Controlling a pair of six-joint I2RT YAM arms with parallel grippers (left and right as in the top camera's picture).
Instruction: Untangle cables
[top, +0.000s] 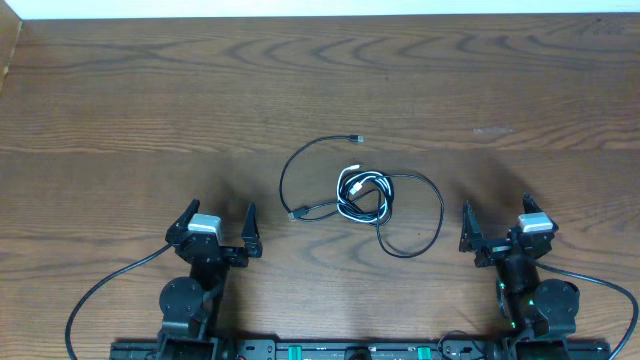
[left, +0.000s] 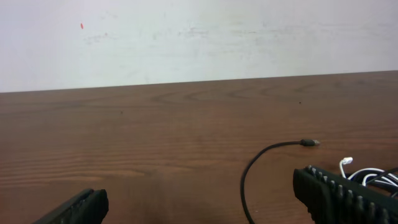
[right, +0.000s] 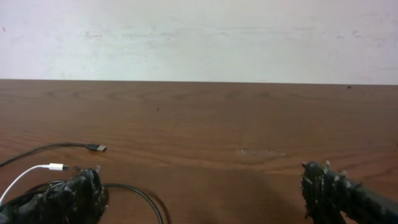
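Note:
Next, the left gripper closes on the coiled bundle's side (top: 343, 205) nearest to it, where the black cables run into the white cable.
A tangle of thin cables (top: 362, 195) lies at the middle of the wooden table (top: 120, 110): a white cable (top: 352, 188) knotted with black ones, one black loop (top: 300, 165) reaching left and up to a plug (top: 357, 138), another loop (top: 432, 215) to the right. My left gripper (top: 220, 225) is open and empty, left of the tangle. My right gripper (top: 497, 228) is open and empty, right of it. The left wrist view shows the black loop (left: 249, 171) and the white plug (left: 346, 161). The right wrist view shows the white plug (right: 55, 167) and a black plug (right: 96, 148).
The thick black arm cables (top: 100, 290) run outward from both wrists to the front edge. A pale wall (left: 186, 37) stands behind the table's far edge.

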